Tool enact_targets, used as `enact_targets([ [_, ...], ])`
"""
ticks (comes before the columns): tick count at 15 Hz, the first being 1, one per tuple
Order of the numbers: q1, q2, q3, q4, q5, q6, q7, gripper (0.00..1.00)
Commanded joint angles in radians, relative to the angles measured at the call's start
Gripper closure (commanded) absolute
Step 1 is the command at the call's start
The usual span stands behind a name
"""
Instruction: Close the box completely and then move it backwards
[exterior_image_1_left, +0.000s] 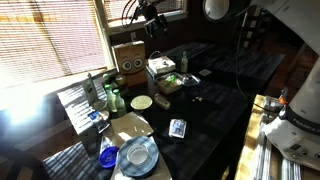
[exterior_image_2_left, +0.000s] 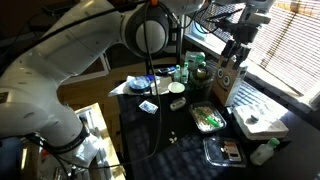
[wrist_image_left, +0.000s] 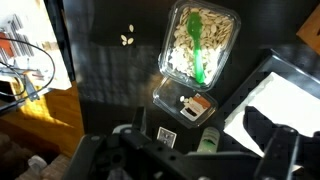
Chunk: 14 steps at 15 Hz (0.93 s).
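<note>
I will next move my gripper to the top of the cardboard box (exterior_image_1_left: 132, 42) with two dark circles and close it there.
The tan-brown cardboard box (exterior_image_1_left: 128, 58) with two dark circles on its front stands upright at the back of the dark table, near the window; it also shows in an exterior view (exterior_image_2_left: 228, 84). My gripper (exterior_image_1_left: 152, 22) hangs above and just beside the box's top, also seen in an exterior view (exterior_image_2_left: 240, 45). In the wrist view the gripper (wrist_image_left: 185, 152) has its dark fingers wide apart with nothing between them. Only a corner of the box shows in the wrist view.
A clear tray of white and green contents (wrist_image_left: 197, 45) and a smaller clear tray with a card (wrist_image_left: 185, 103) lie below the wrist. A green-capped bottle (wrist_image_left: 208, 140), white paper (wrist_image_left: 270, 105), bottles (exterior_image_1_left: 110, 97), a plate (exterior_image_1_left: 142, 102) and discs (exterior_image_1_left: 138, 155) crowd the table (exterior_image_1_left: 215, 110).
</note>
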Motion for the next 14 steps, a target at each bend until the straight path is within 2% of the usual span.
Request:
enact_targets([
  [1,-0.04,0.007,0.048,0.012,0.119,0.033,0.146,0.0],
  [8,-0.118,0.023,0.076,0.017,0.26,0.206,0.372,0.0],
  [12,-0.124,0.059,0.086,0.031,0.306,0.407,0.479,0.0],
  [13,-0.111,0.071,0.068,0.035,0.286,0.465,0.514,0.0],
  [14,-0.095,0.07,0.043,0.024,0.253,0.475,0.562,0.0],
])
